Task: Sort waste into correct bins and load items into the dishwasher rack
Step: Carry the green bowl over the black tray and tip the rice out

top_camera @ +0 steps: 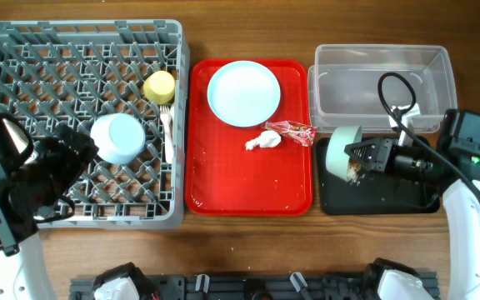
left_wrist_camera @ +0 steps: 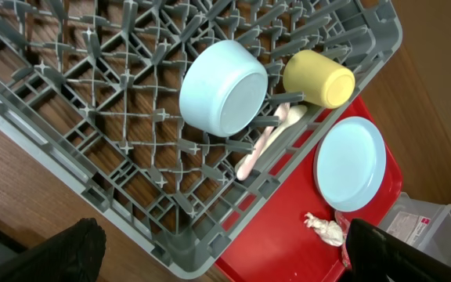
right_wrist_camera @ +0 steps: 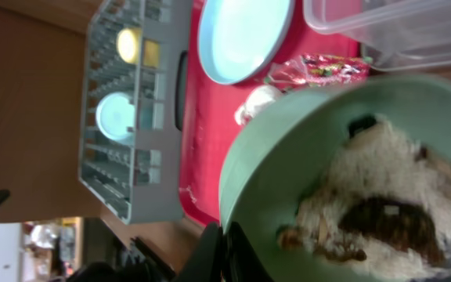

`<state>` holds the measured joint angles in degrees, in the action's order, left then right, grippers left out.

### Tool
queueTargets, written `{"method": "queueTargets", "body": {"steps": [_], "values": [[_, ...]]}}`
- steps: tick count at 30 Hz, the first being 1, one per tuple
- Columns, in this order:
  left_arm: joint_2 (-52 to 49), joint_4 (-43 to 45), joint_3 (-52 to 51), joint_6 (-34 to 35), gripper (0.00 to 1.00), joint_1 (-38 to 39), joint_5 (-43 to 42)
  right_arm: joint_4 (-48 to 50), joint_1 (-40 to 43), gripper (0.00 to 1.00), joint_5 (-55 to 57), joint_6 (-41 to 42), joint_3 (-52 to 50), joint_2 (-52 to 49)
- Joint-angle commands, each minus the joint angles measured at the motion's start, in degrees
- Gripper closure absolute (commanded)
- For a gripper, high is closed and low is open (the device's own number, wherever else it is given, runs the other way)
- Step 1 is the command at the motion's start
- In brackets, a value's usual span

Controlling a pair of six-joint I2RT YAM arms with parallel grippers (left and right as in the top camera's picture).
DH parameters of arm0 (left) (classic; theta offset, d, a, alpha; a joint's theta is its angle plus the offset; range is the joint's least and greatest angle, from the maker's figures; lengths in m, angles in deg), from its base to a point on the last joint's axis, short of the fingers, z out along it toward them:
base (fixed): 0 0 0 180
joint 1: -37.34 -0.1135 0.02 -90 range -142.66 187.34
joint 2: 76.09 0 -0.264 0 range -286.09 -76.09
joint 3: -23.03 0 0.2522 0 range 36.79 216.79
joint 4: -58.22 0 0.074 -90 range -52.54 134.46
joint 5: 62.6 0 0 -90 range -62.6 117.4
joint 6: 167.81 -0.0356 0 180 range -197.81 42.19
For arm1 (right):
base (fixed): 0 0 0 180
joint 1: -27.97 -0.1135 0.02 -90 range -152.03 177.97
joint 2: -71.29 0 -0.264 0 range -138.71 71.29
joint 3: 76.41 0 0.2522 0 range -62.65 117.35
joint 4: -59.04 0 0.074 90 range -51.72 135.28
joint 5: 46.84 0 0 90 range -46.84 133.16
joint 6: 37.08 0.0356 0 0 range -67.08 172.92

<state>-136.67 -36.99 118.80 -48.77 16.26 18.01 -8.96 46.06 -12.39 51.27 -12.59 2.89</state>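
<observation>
My right gripper is going to set the mint green bowl, now tipped over the black tray, down on the red tray's bare front part [top_camera: 248, 184], closer to me than the white tissue.
My right gripper [top_camera: 358, 156] is shut on the rim of the mint green bowl [top_camera: 341, 153], tipped on its side over the black tray [top_camera: 390, 198]. Whitish-brown food scraps [right_wrist_camera: 382, 196] cling inside the bowl [right_wrist_camera: 288, 164]. My left gripper [left_wrist_camera: 218, 258] is open and empty above the near edge of the grey dishwasher rack [top_camera: 7, 50]. The rack holds the light blue bowl [top_camera: 117, 137], the yellow cup [top_camera: 160, 86] and white cutlery [top_camera: 167, 129]. The light blue plate [top_camera: 243, 92], white tissue [top_camera: 262, 141] and red wrapper [top_camera: 294, 130] lie on the red tray [top_camera: 248, 187].
The clear plastic tub [top_camera: 382, 62] stands behind the black tray at the back right. A black cable [top_camera: 398, 100] loops over it. The wooden table [top_camera: 248, 242] shows in front of the trays.
</observation>
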Motion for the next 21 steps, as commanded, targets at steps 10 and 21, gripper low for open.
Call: {"method": "queueTargets", "body": {"steps": [10,21], "values": [[0.02,-0.04,0.07,-0.26,0.00,-0.20,0.50,3.28,8.61,0.96,-6.71,0.15,-4.61,0.37],[0.02,-0.04,0.07,-0.26,0.00,-0.20,0.50,3.72,13.29,0.96,-7.72,-3.91,-4.68,0.37]]}}
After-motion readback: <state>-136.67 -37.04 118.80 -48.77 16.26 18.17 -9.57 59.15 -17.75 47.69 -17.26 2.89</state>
